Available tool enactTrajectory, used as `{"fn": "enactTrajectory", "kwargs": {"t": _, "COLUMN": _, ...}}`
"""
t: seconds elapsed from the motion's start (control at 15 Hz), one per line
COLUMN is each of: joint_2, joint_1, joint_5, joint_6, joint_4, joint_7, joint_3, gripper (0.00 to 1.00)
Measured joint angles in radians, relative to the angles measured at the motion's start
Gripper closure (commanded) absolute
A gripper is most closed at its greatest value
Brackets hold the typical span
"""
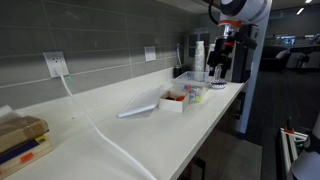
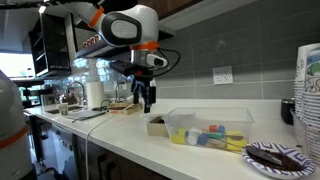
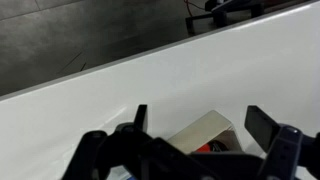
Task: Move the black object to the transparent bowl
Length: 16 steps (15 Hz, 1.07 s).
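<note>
The black object inside the small white box (image 1: 169, 95), next to the red thing, will be grasped by my gripper.
My gripper (image 2: 148, 103) hangs open and empty above the white counter, over a small white box (image 2: 157, 124). In the wrist view the two fingers (image 3: 200, 120) are spread wide, with the white box (image 3: 205, 132) below and between them. It holds something red and something dark. I cannot make out the black object clearly. The transparent bin (image 2: 205, 128) stands just beside the box and holds several coloured items. In an exterior view the gripper (image 1: 221, 52) is high above the box (image 1: 172, 101) and the bin (image 1: 196, 84).
A patterned plate (image 2: 280, 157) lies at the counter's near end beside a stack of paper cups (image 2: 308, 80). A white cable (image 1: 95, 125) runs from the wall outlet (image 1: 55, 65) across the counter. A flat white sheet (image 1: 138, 109) lies by the box.
</note>
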<state>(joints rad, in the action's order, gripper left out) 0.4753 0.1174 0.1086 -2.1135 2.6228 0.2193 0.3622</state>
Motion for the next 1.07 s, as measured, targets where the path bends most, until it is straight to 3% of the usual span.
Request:
{"fn": "enactTrajectory", "kwargs": {"t": 0.47, "joint_2": 0.000, "joint_1": 0.003, "joint_5": 0.000, "joint_6": 0.000, "joint_4": 0.000, "joint_7": 0.000, "joint_3": -0.003, "gripper": 0.00}}
{"fn": "enactTrajectory", "kwargs": {"t": 0.67, "joint_2": -0.015, "joint_1": 0.007, "joint_5": 0.009, "joint_6": -0.029, "joint_4": -0.002, "joint_7": -0.025, "joint_3": -0.042, "gripper": 0.00}}
{"fn": "enactTrajectory", "kwargs": {"t": 1.07, "joint_2": -0.102, "joint_1": -0.001, "joint_5": 0.053, "joint_6": -0.336, "joint_4": -0.009, "joint_7": -0.299, "joint_3": -0.223, "gripper": 0.00}}
